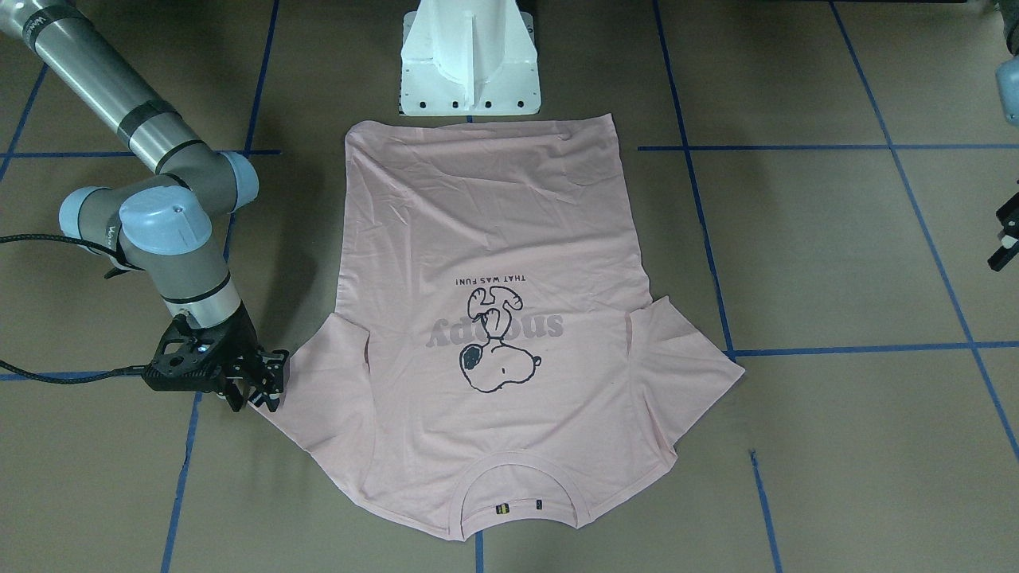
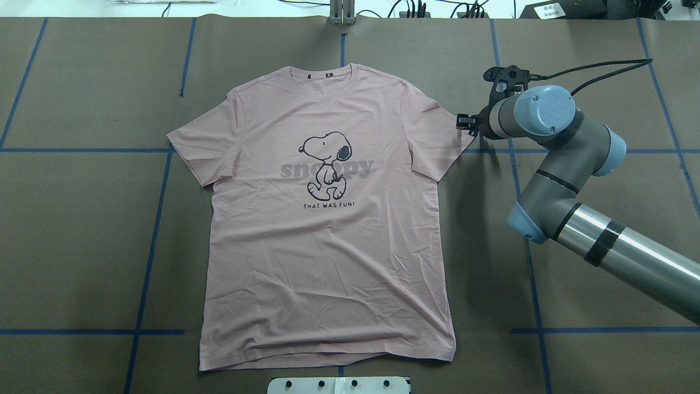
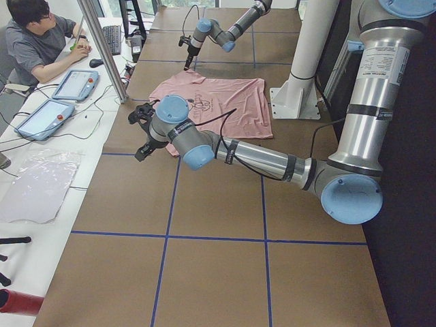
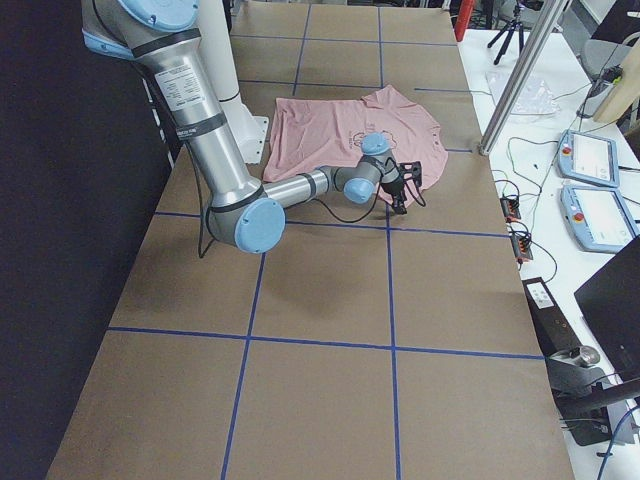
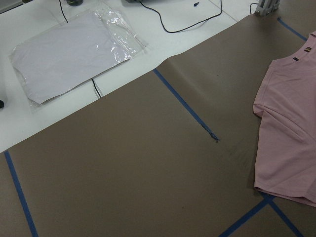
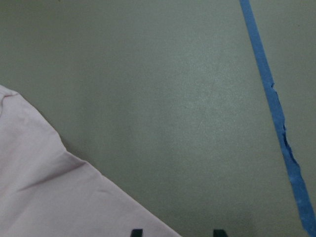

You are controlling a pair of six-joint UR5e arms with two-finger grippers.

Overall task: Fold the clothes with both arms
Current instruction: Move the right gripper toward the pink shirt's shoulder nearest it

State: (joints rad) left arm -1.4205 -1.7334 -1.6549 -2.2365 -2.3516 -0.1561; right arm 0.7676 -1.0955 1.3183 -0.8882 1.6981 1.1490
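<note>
Next, I release the sleeve tip with my right gripper on the T-shirt's front, just beside the printed Snoopy's black ear (image 1: 426, 380). The sleeve tip now lies flat on the table.
The pale pink Snoopy T-shirt (image 2: 328, 246) lies flat and print up in the middle of the table, collar away from the robot. It also shows in the front view (image 1: 493, 239). My right gripper (image 1: 259, 387) is low at the tip of the shirt's right sleeve (image 2: 437, 137). In the right wrist view its two fingertips (image 6: 137, 232) stand apart, one over the sleeve edge (image 6: 39, 187) and one over bare table, holding nothing. My left gripper (image 1: 1005, 235) is far off the shirt's other side, cut by the frame edge. I cannot tell whether it is open or shut.
The white pedestal base (image 1: 470, 64) stands at the shirt's hem. Blue tape lines (image 2: 158, 219) grid the brown table. Beyond the far edge is a white bench with a plastic bag (image 5: 74, 49), tablets (image 3: 75, 83) and a seated operator (image 3: 41, 41).
</note>
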